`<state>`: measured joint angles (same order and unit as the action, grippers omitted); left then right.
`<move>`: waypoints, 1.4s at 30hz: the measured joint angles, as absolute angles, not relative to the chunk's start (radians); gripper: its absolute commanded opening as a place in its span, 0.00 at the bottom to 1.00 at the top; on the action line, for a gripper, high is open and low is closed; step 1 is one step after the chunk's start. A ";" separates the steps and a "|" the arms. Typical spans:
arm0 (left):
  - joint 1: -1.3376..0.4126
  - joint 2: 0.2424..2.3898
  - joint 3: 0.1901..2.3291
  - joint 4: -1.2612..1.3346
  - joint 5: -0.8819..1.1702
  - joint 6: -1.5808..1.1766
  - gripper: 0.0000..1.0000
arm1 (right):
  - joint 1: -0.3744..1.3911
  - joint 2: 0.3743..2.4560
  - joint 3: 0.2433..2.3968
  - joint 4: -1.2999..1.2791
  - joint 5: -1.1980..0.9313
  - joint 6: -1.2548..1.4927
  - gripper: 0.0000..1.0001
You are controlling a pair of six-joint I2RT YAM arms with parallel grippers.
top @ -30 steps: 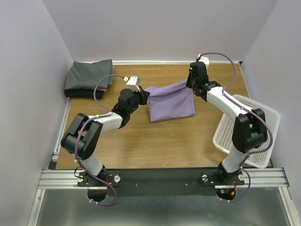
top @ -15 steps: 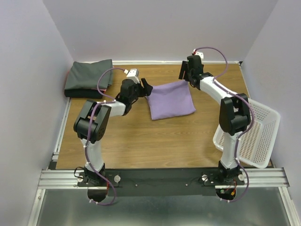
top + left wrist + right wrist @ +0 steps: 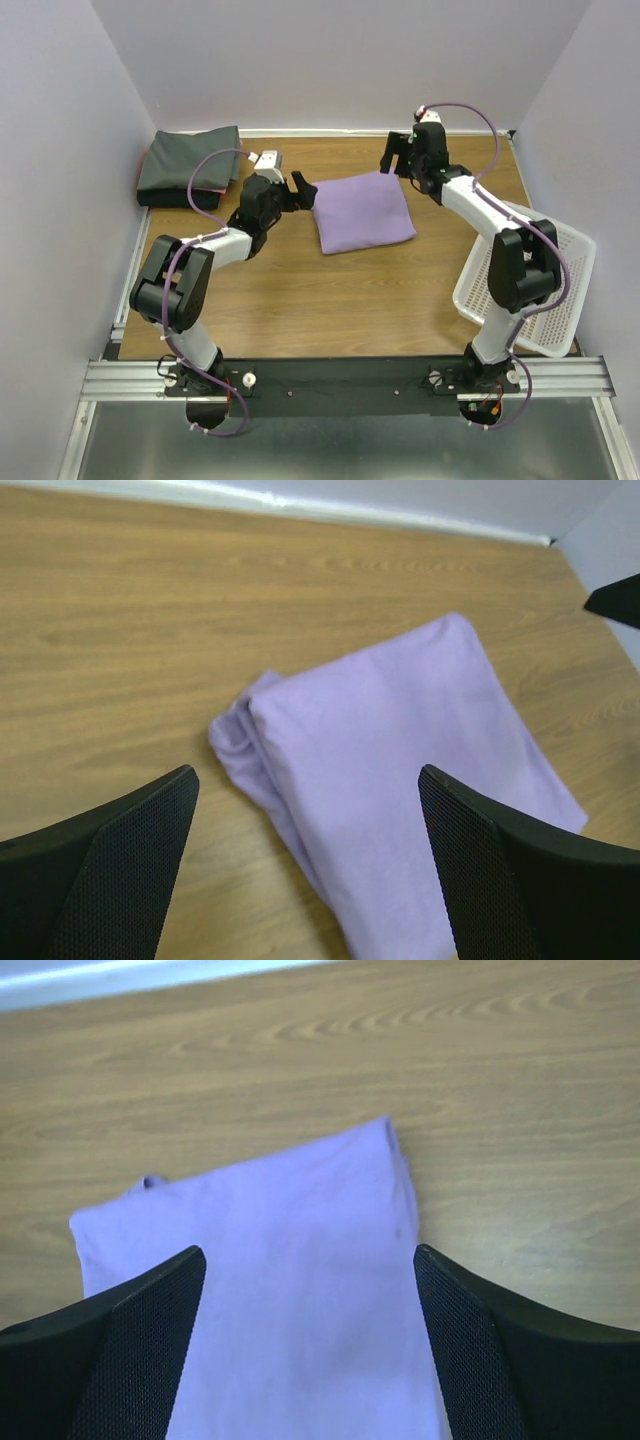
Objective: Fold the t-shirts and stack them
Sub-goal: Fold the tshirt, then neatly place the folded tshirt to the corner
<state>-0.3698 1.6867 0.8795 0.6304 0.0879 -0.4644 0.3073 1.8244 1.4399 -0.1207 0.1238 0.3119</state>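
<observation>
I should close my left gripper on the middle of the side edge (image 3: 319, 220) (image 3: 292, 830) of the lavender t-shirt, the edge that faces the dark grey t-shirt.
A folded lavender t-shirt (image 3: 362, 211) lies flat on the wooden table (image 3: 330, 300), also seen in the left wrist view as the lavender t-shirt (image 3: 400, 780) and in the right wrist view as the lavender t-shirt (image 3: 290, 1290). My left gripper (image 3: 301, 190) stands open just off its far-left corner, touching nothing. At the far-right corner my right gripper (image 3: 397, 155) is open too, with the cloth below its spread fingers. A folded dark grey t-shirt (image 3: 190, 158) rests at the back left on a darker folded one, with a pinkish edge (image 3: 208, 186) showing between them.
A white mesh basket (image 3: 545, 275) stands at the table's right edge, beside the right arm. Walls close in the table at the back and on both sides.
Both grippers have let go of the lavender t-shirt and opened. Its lifted far edge has dropped flat on the table, and both grippers have drawn back from its corners.
</observation>
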 measured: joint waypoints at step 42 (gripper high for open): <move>-0.421 1.959 1.007 0.475 0.217 -0.624 0.98 | 0.391 1.912 1.156 0.010 -0.002 0.377 0.78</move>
